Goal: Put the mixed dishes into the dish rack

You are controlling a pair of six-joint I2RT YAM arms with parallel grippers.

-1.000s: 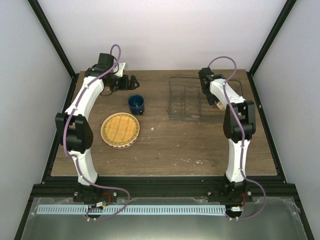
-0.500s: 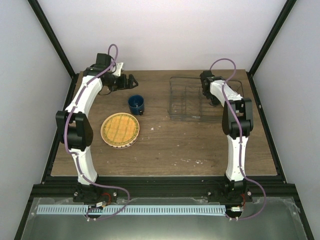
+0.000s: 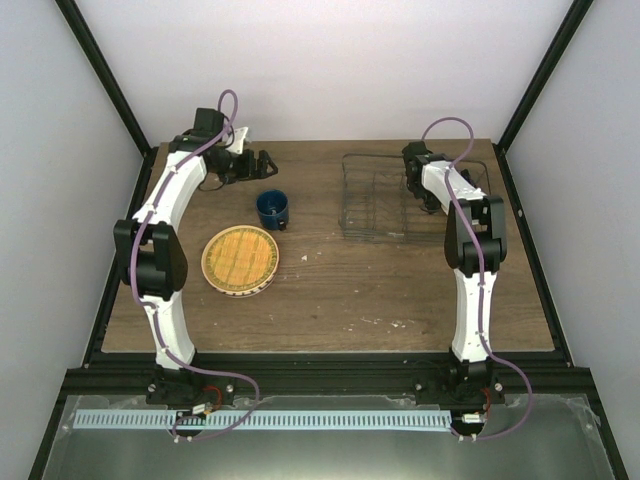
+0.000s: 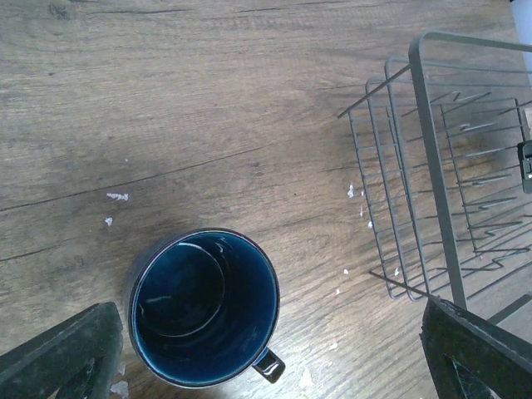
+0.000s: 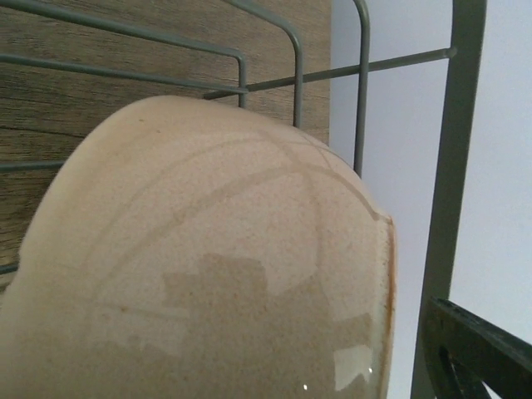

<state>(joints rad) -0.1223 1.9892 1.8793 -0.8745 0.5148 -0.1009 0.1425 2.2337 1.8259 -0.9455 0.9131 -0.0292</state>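
My left gripper is to close next on the dark blue mug's rim (image 3: pixel 259 200) (image 4: pixel 140 281), on the side away from the mug's handle.
The dark blue mug (image 3: pixel 272 208) stands upright on the table, its handle (image 4: pixel 273 366) toward the camera. My left gripper (image 3: pixel 262 160) hovers open above it, fingers (image 4: pixel 58 357) wide on either side. The yellow-orange grid-patterned plate (image 3: pixel 241 258) lies flat at centre left, a pale rim showing beneath it. My right gripper (image 3: pixel 425 192) reaches down inside the dish rack (image 3: pixel 375 200). The small cream bowl (image 5: pixel 208 274) fills the right wrist view, leaning on the rack wires (image 5: pixel 453 166). The one visible finger (image 5: pixel 478 349) stands apart from the bowl's rim, so that gripper is open.
The rack's near corner (image 4: pixel 432 166) lies right of the mug with a strip of bare wood between them. White crumbs (image 4: pixel 116 197) dot the table. Black frame posts and pale walls enclose the table on three sides.
My right gripper has moved lower into the rack and its jaws have opened off the bowl. The rack shifted slightly right. The left arm barely moved.
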